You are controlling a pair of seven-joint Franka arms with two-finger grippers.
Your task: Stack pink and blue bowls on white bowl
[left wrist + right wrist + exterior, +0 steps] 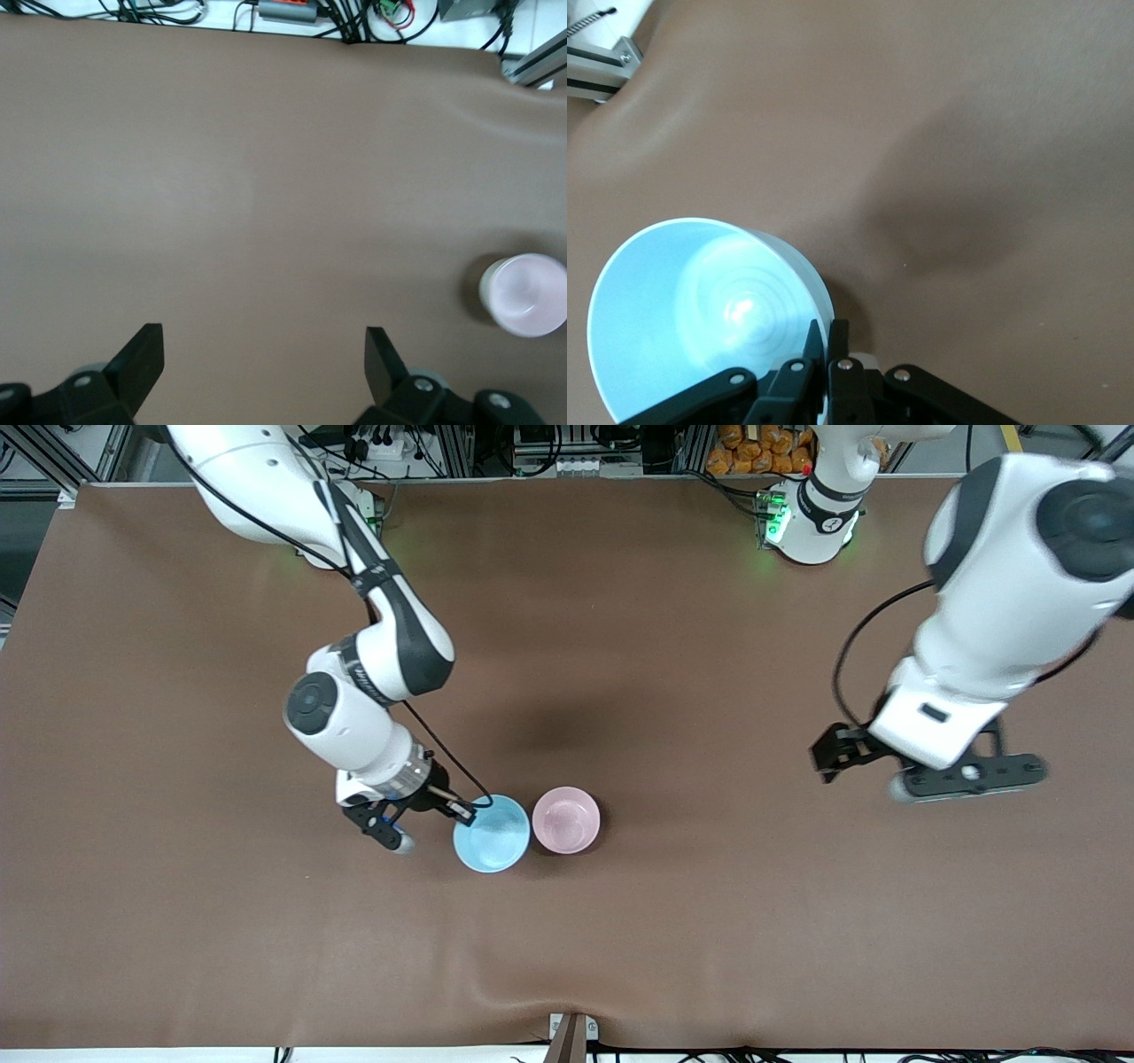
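Observation:
Next, I let go of the blue bowl with my right gripper inside the pale pink bowl [565,819], so it nests there.
My right gripper [464,810] [830,329] is shut on the rim of the light blue bowl [492,833] [700,310], one finger inside the rim and one outside. The blue bowl tilts in the right wrist view. The pale pink bowl [566,820] [527,295] stands upright on the table close beside it, toward the left arm's end. My left gripper [970,773] [264,341] hangs open over bare table near the left arm's end, nothing between its fingers. The white bowl is out of view.
A brown mat [709,921] covers the whole table. Cables and aluminium framing [549,452] run along the edge where the robots' bases stand. A small bracket [571,1032] sits at the table edge nearest the front camera.

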